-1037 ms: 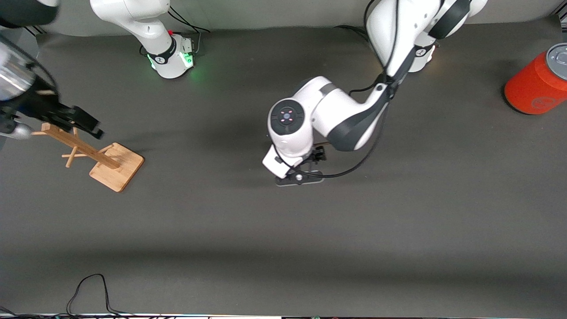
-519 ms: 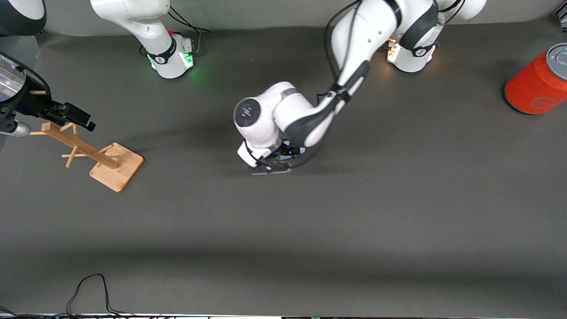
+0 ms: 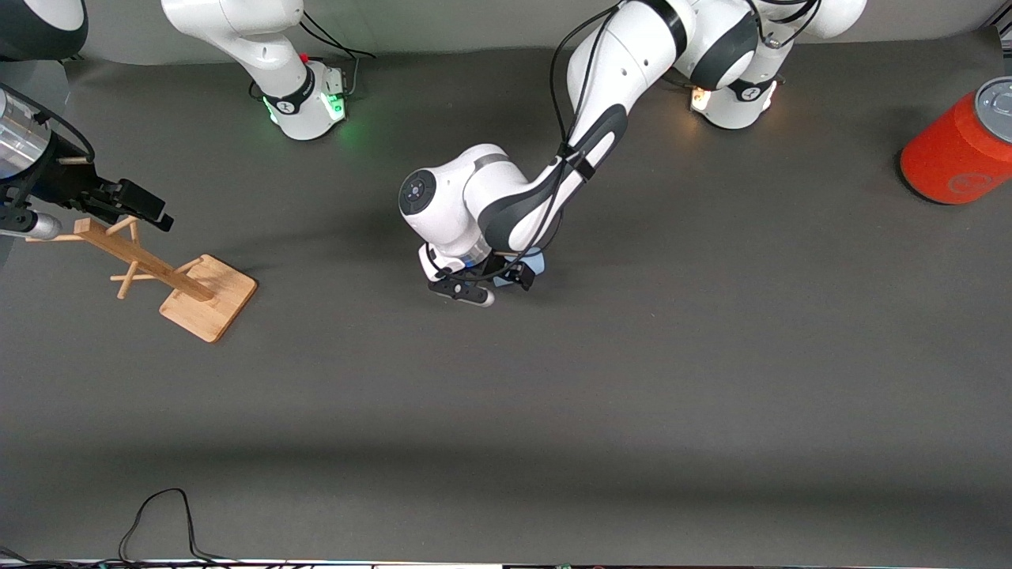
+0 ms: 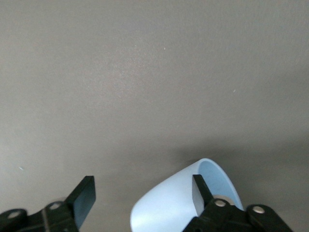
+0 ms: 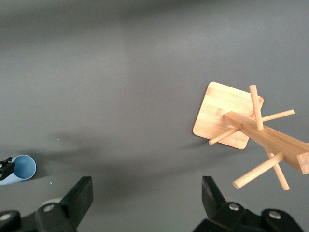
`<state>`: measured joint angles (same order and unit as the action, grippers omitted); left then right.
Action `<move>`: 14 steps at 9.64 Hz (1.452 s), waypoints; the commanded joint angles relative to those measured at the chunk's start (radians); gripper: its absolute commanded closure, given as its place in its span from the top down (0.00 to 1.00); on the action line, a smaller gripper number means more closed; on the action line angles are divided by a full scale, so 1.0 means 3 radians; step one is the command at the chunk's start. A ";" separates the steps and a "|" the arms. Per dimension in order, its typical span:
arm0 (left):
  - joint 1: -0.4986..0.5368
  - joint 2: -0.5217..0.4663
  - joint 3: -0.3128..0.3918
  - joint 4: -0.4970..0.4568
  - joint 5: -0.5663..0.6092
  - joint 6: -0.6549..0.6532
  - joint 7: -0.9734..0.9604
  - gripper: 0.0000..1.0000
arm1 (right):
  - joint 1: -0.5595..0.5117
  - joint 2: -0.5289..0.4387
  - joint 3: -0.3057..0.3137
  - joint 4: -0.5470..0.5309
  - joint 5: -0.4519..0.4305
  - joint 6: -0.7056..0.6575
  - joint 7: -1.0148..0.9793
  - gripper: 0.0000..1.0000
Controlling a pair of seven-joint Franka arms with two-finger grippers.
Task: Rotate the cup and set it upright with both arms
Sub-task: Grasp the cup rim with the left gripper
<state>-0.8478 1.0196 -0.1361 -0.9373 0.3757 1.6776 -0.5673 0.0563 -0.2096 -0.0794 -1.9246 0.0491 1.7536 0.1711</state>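
Note:
My left gripper has the light-blue cup's opening slanting past one finger, so it should put that finger inside the opening and pinch the cup's side (image 4: 169, 195) before turning it upright.
The light-blue cup (image 3: 538, 259) lies on its side on the dark table mat near the middle, mostly hidden under the left arm. In the left wrist view the cup (image 4: 164, 208) sits between the fingers with its open mouth showing. My left gripper (image 3: 510, 273) (image 4: 142, 186) is open and low around it: one finger is by the cup's rim, the other stands well apart from its wall. My right gripper (image 3: 146, 209) (image 5: 146, 186) is open and empty, up over the wooden rack. The cup also shows small in the right wrist view (image 5: 19, 170).
A wooden peg rack (image 3: 158, 269) (image 5: 251, 125) on a square base stands at the right arm's end of the table. A large orange-red can (image 3: 957, 146) with a grey lid stands at the left arm's end. A black cable (image 3: 158, 514) loops at the table's near edge.
The left arm has swung toward the right arm's end of the table and brought its open gripper down around the cup. The right gripper has shifted only slightly over the rack.

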 commanded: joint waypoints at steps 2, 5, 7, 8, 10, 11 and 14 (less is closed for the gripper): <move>-0.0048 0.0048 0.0096 0.0036 0.0082 -0.0075 0.0285 0.00 | 0.0058 -0.0140 -0.0006 -0.0053 -0.0077 0.0045 -0.0064 1.00; -0.0022 0.0022 0.0080 0.0066 0.0031 -0.0080 0.0301 0.02 | 0.0058 -0.0135 -0.0006 -0.0053 -0.0077 0.0061 -0.0069 1.00; 0.0029 0.0002 0.0060 0.0188 -0.0319 -0.0029 0.0017 1.00 | 0.0058 -0.0140 -0.0006 -0.0058 -0.0077 0.0045 -0.0069 1.00; 0.0074 0.0002 0.0050 0.0240 -0.0560 0.0052 -0.0350 1.00 | 0.0058 -0.0155 -0.0006 -0.0058 -0.0077 0.0035 -0.0069 1.00; 0.0060 0.0022 0.0004 0.0220 -0.0634 0.0333 -0.1194 1.00 | 0.0119 -0.0165 -0.0006 -0.0053 -0.0077 0.0030 -0.0034 1.00; 0.0044 0.0068 -0.0001 0.0189 -0.0634 0.0395 -0.1273 1.00 | 0.0129 -0.0201 -0.0006 -0.0058 -0.0077 0.0030 -0.0039 1.00; -0.0052 0.0119 0.0029 0.0077 -0.0461 0.0208 -0.0750 1.00 | 0.0124 -0.0252 -0.0027 -0.0053 -0.0077 -0.0082 -0.0069 1.00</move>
<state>-0.8405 1.0586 -0.1390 -0.8924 0.2106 1.7673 -0.8623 0.0870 -0.2547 -0.0788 -1.9247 0.0395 1.7421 0.1689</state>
